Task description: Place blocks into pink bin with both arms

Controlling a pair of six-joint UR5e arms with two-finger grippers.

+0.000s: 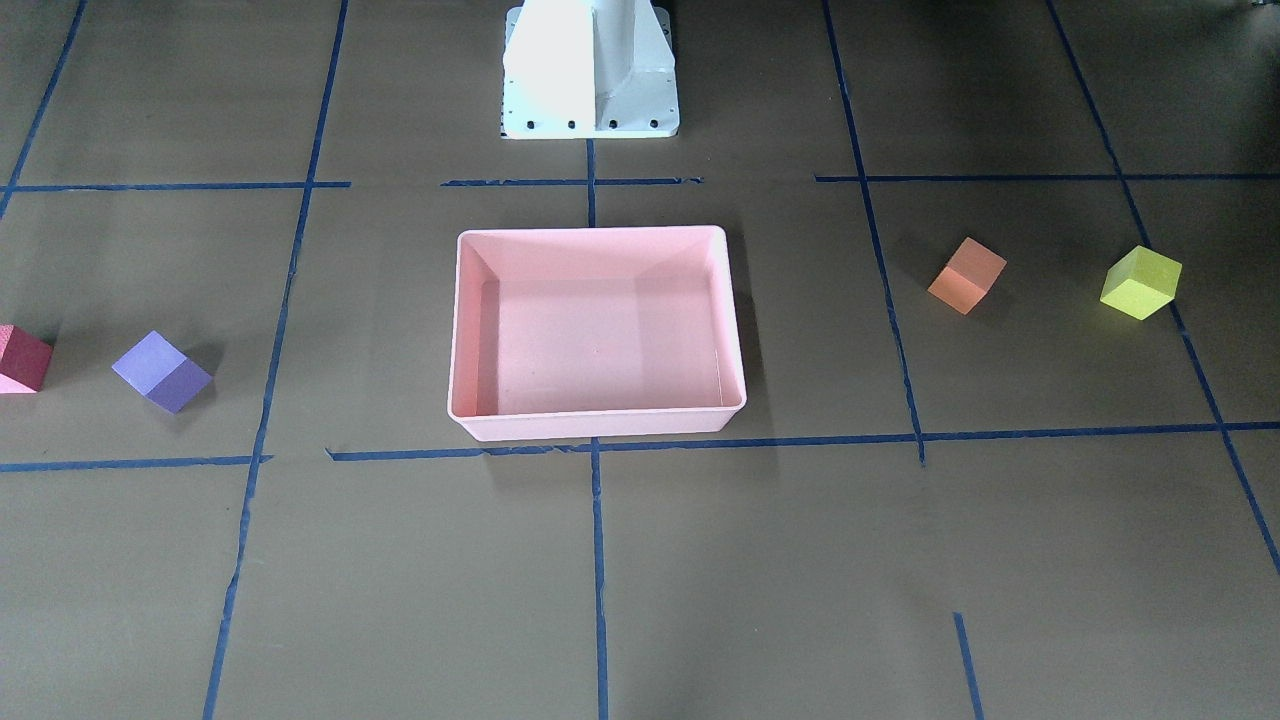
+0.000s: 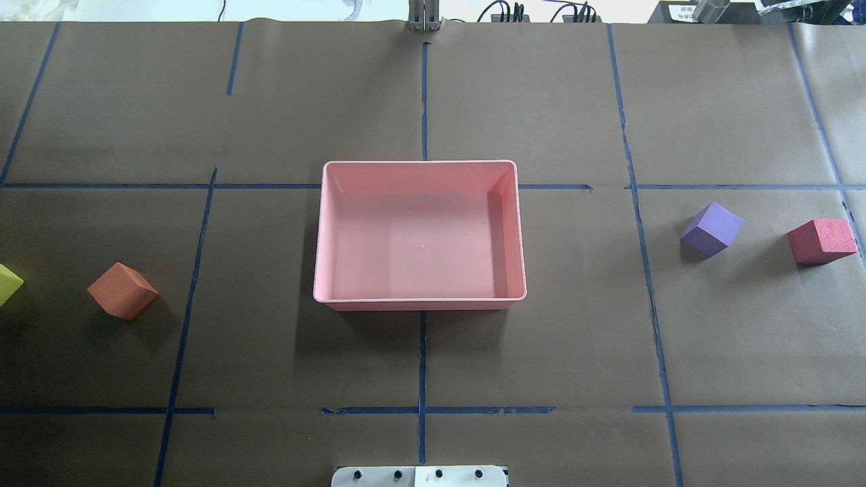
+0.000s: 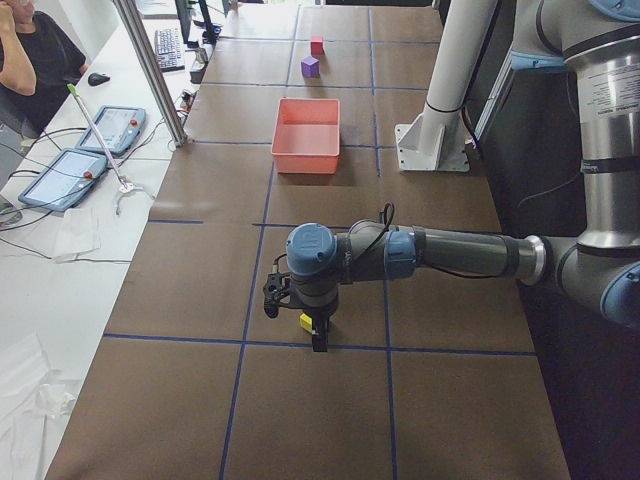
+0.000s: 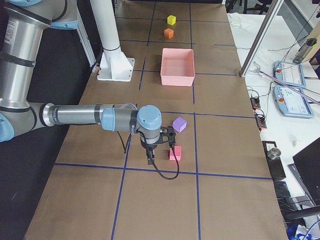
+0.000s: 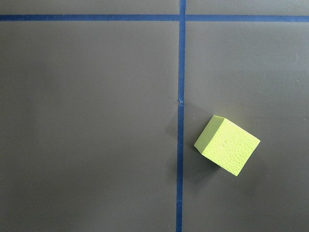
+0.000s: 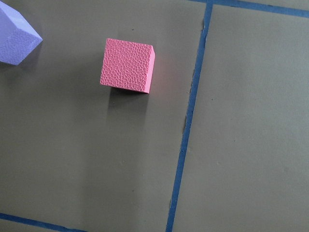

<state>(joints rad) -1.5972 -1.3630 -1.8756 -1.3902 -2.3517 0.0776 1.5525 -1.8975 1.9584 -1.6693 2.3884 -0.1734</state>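
Note:
Next, my right gripper closes on the sides of the red-pink block (image 1: 20, 358) (image 6: 127, 65) and leaves the purple block beside it for later.
The pink bin (image 2: 419, 304) stands empty at the table's centre. The orange block (image 2: 122, 291) and the yellow-green block (image 2: 7, 284) lie on the robot's left. The purple block (image 2: 710, 228) and the red-pink block (image 2: 822, 240) lie on its right. In the exterior left view, my left gripper (image 3: 318, 340) hangs right beside the yellow-green block (image 3: 306, 322), which also shows in the left wrist view (image 5: 227, 151). In the exterior right view, my right gripper (image 4: 150, 159) hangs just beside the red-pink block (image 4: 175, 153), which also shows in the right wrist view (image 6: 128, 65). I cannot tell whether either gripper is open or shut.
The white pedestal base (image 1: 590, 100) stands behind the bin. Blue tape lines (image 2: 423, 358) cross the brown table cover. A side bench with tablets (image 3: 95, 150) and a seated person (image 3: 30, 60) runs along the far table edge.

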